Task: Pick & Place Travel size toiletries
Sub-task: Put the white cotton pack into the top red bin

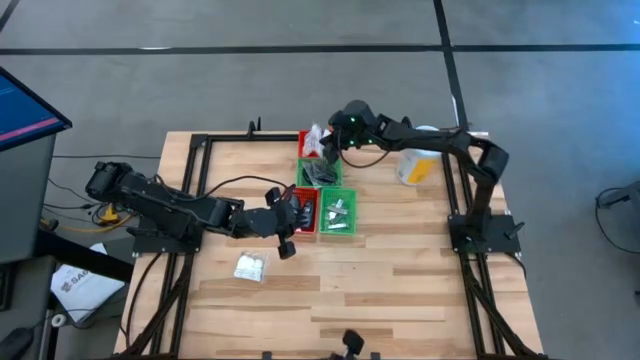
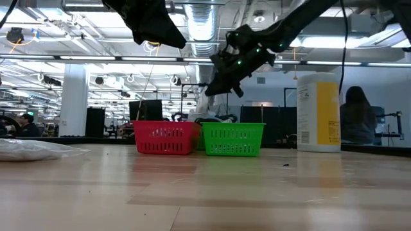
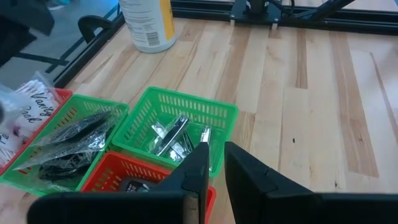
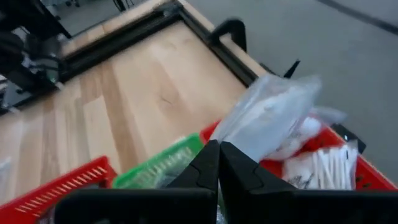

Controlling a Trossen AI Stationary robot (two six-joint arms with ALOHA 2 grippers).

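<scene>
My right gripper is going to let go of the clear bag in the far red tray (image 1: 311, 140) (image 4: 266, 134), next to the packet of white sticks.
Four small trays stand from the far edge to mid-table: far red (image 1: 308, 143), far green (image 1: 322, 173) in front of it, then near red (image 1: 305, 212) and near green (image 1: 339, 213) side by side. The near green tray (image 3: 180, 127) holds silvery toiletries and the far green one (image 3: 62, 146) dark packets. My right gripper (image 1: 328, 148) is above the far trays, shut on a clear bag of white pieces (image 4: 267, 115). My left gripper (image 3: 216, 165) hovers over the near red tray, with a narrow gap between its fingers and nothing in it. A white sachet (image 1: 249, 266) lies flat on the table, near left. My right gripper pinches the clear bag by one edge (image 4: 233, 142) between its two shut fingertips, slanting down from the table's right. The bag reaches out past the fingertips above the far red tray (image 4: 329, 165). I cannot tell whether it touches the white packets lying there.
A tall white canister with a yellow label panel (image 1: 415, 165) stands to the right of the trays. A black frame (image 1: 200, 140) runs along the table's left, far and right edges. Bare wood lies toward the near edge (image 1: 400, 290).
</scene>
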